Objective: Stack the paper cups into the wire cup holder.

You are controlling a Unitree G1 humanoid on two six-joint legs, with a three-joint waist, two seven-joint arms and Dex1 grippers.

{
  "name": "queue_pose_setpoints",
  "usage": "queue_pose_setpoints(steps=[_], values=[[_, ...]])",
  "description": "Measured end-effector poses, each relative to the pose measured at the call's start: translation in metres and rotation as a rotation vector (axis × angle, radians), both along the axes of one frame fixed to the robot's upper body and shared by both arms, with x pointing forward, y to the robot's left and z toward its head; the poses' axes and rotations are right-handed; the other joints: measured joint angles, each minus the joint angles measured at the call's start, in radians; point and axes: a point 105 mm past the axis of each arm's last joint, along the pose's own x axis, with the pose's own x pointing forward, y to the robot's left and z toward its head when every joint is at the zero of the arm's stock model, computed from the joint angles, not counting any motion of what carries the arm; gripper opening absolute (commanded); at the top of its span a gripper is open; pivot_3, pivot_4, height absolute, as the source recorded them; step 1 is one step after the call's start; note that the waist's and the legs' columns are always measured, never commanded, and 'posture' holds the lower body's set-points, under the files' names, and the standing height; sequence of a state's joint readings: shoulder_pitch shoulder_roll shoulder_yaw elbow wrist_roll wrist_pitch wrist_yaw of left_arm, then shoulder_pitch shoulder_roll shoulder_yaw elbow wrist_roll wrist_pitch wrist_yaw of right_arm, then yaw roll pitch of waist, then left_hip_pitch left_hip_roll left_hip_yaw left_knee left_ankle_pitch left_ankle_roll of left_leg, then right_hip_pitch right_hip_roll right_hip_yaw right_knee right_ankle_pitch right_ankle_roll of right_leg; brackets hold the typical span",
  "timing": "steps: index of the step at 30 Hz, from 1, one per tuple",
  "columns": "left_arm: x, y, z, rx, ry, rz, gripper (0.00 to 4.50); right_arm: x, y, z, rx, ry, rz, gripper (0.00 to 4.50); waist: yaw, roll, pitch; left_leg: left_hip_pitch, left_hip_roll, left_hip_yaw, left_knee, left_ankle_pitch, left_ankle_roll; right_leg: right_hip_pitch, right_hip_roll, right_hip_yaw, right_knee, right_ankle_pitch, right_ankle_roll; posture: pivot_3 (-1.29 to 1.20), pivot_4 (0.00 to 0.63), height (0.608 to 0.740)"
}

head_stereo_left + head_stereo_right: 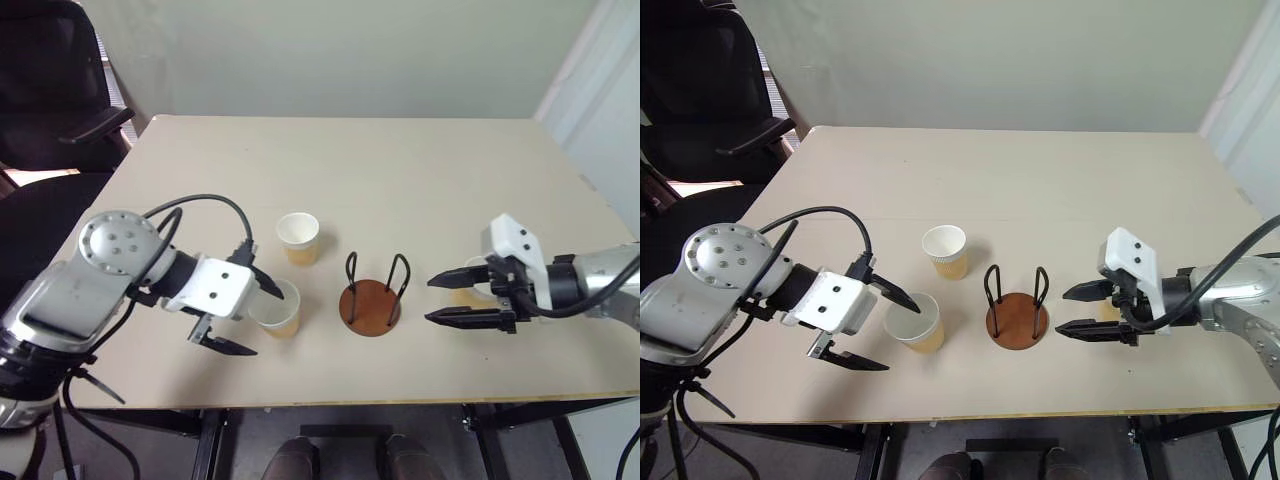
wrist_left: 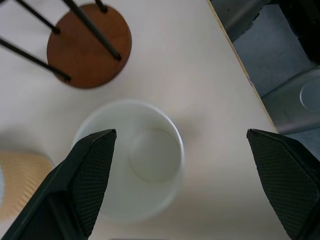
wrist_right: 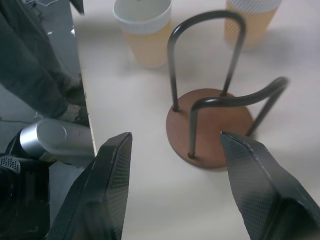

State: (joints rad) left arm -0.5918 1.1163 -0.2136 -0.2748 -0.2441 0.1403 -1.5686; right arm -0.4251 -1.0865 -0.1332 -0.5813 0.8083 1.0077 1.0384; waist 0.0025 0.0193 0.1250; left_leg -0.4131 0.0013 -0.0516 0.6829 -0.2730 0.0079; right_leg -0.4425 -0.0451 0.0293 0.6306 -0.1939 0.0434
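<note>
I need to close my right gripper next on the near-side rim (image 1: 485,295) of the paper cup below it, which is across the wire cup holder from the other cups.
Three paper cups stand upright on the table. One cup (image 1: 298,238) is left of centre. A second cup (image 1: 277,309) stands nearer the front edge, and my left gripper (image 1: 268,322) hovers over it, open, with one finger above its rim; in the left wrist view this cup (image 2: 132,160) lies below the spread fingers. The wire cup holder (image 1: 370,305) stands empty in the middle. To its right my right gripper (image 1: 430,300) points at it, open with nothing between its fingers. The third cup (image 1: 466,293) is mostly hidden behind that gripper.
The beige table (image 1: 420,170) has bare room behind the cups and holder. Its front edge (image 1: 350,403) runs just below both grippers. A black office chair (image 1: 50,90) stands off the table's far left corner.
</note>
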Motion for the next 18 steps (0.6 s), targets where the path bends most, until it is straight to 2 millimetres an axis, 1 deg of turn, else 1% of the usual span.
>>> queue_pose_setpoints(steps=[1, 6, 8, 9, 12, 18], values=[[0.001, 0.000, -0.001, 0.015, -0.010, -0.009, 4.50, -0.002, -0.002, 0.005, 0.007, -0.005, -0.004, 2.85, 0.000, 0.000, 0.000, 0.000, 0.000, 0.000, 0.000, 0.000, 0.000, 0.000, 0.000, 0.000, 0.000, 0.000, 0.000, 0.00, 0.150, 0.740], [0.005, 0.001, -0.004, 0.057, -0.035, -0.031, 4.50, -0.005, -0.005, 0.014, 0.012, -0.018, -0.018, 2.85, 0.000, 0.000, 0.000, 0.000, 0.000, 0.000, 0.000, 0.000, 0.000, 0.000, 0.000, 0.000, 0.000, 0.000, 0.000, 0.00, 0.150, 0.740], [0.006, 0.001, -0.006, 0.072, -0.040, -0.046, 4.14, -0.005, -0.006, 0.018, 0.010, -0.035, -0.033, 2.90, 0.000, 0.000, 0.000, 0.000, 0.000, 0.000, 0.000, 0.000, 0.000, 0.000, 0.000, 0.000, 0.000, 0.000, 0.000, 0.00, 0.150, 0.740], [0.006, 0.000, -0.007, 0.079, -0.045, -0.054, 3.92, -0.004, -0.007, 0.020, 0.008, -0.039, -0.038, 2.90, 0.000, 0.000, 0.000, 0.000, 0.000, 0.000, 0.000, 0.000, 0.000, 0.000, 0.000, 0.000, 0.000, 0.000, 0.000, 0.00, 0.150, 0.740], [0.007, -0.001, -0.007, 0.094, -0.056, -0.071, 2.95, -0.005, -0.007, 0.022, 0.012, -0.045, -0.045, 2.90, 0.000, 0.000, 0.000, 0.000, 0.000, 0.000, 0.000, 0.000, 0.001, 0.000, 0.000, 0.000, 0.000, 0.000, 0.000, 0.00, 0.150, 0.740], [0.006, -0.001, -0.013, 0.108, -0.040, -0.086, 0.75, -0.006, -0.005, 0.022, 0.022, -0.041, -0.039, 2.90, 0.000, 0.000, 0.000, 0.000, 0.000, 0.000, 0.000, 0.000, 0.001, 0.000, 0.000, 0.000, 0.000, 0.000, 0.001, 0.00, 0.150, 0.740]])
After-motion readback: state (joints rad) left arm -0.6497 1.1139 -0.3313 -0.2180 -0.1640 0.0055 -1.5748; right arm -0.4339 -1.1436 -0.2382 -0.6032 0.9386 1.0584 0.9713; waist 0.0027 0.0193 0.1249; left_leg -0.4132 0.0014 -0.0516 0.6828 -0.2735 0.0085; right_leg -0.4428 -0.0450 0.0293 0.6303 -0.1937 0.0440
